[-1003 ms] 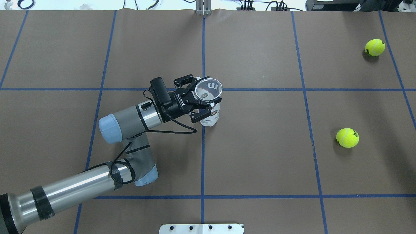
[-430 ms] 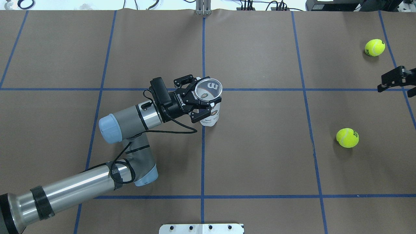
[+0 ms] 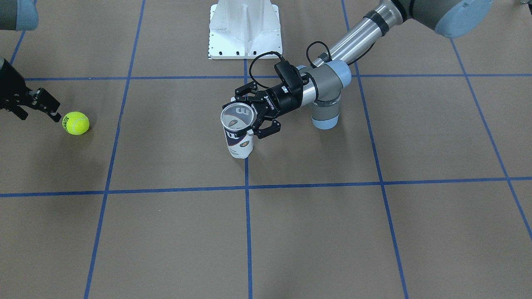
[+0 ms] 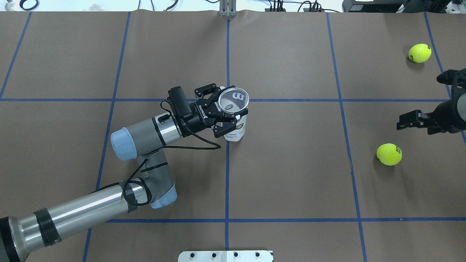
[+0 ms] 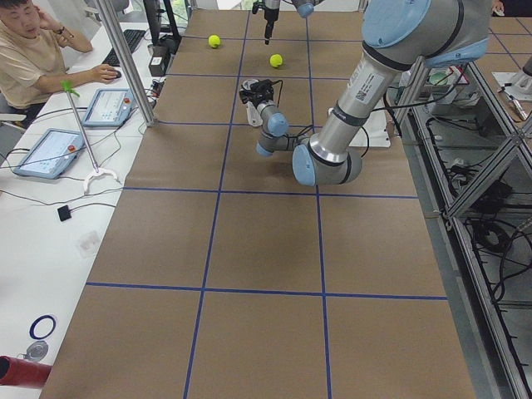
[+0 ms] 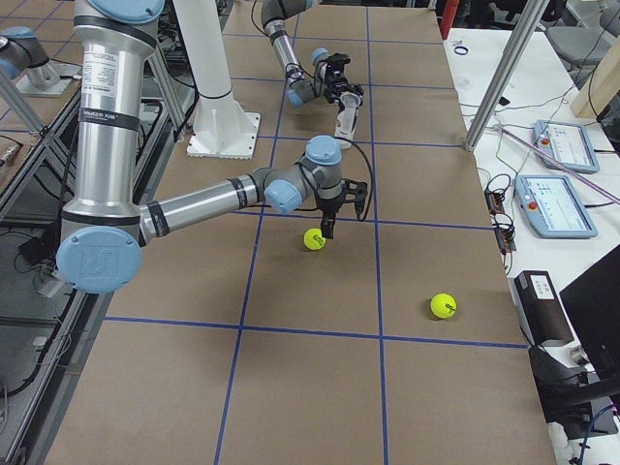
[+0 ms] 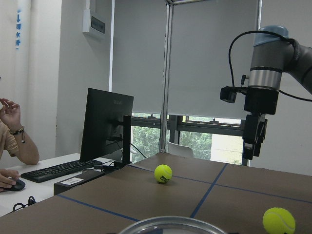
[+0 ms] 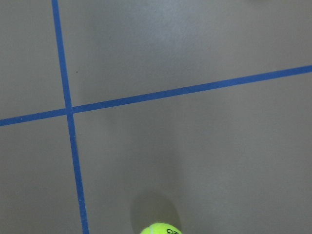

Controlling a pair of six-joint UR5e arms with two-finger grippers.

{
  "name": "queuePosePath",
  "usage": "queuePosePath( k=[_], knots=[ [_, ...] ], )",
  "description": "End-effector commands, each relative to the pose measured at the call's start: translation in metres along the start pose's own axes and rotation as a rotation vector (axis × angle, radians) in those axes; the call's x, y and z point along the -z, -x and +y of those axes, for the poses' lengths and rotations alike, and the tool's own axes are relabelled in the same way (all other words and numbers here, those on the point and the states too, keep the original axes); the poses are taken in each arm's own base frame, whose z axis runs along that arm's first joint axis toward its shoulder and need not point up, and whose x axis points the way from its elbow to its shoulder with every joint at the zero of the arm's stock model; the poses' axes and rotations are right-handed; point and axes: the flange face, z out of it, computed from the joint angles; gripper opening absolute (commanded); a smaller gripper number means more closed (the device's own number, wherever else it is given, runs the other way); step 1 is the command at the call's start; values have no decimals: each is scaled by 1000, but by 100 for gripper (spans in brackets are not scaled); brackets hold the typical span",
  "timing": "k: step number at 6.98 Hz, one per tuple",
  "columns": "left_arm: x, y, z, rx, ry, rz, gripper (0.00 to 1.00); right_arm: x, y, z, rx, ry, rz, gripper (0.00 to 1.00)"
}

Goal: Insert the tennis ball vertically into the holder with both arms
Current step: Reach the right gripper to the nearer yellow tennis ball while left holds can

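I need to close my right gripper on the upper half of the tennis ball (image 3: 75, 118) (image 8: 160, 229) nearest the holder, so that the ball's bottom stays free to go in first.
The holder (image 4: 238, 125) stands upright at the table's middle, its open metal rim (image 3: 237, 115) facing up. My left gripper (image 4: 222, 111) is shut on it just below the rim, also in the front view (image 3: 254, 111). A tennis ball (image 4: 389, 154) lies on the table at the right, also seen in the front view (image 3: 76, 123) and at the bottom edge of the right wrist view (image 8: 158, 228). My right gripper (image 4: 417, 123) points down, open and empty, above and just beyond this ball (image 6: 314, 238).
A second tennis ball (image 4: 419, 53) lies at the far right corner. The white pedestal base (image 3: 244, 29) stands at the near edge. A post (image 6: 504, 77), tablets and a seated operator (image 5: 33, 58) are beyond the far edge.
My right gripper has come in from the right edge and moved toward the nearer tennis ball. The left gripper and the holder have not moved.
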Motion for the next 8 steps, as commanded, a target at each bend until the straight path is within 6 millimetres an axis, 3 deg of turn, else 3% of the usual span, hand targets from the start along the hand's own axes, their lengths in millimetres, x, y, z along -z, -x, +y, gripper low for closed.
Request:
queuePosePath(
  k=[1,3,6,8],
  knots=[
    [0,0,-1,0,-1,1,77,-24,6,29,-1,-27,17,100],
    [1,0,0,2,0,0,77,-48,22,50,-17,-56,38,100],
    [1,-1,0,3,-1,0,77,-89,3,56,2,-70,61,98],
    [1,0,0,2,-2,-1,77,-88,8,56,4,-64,53,6]
  ],
)
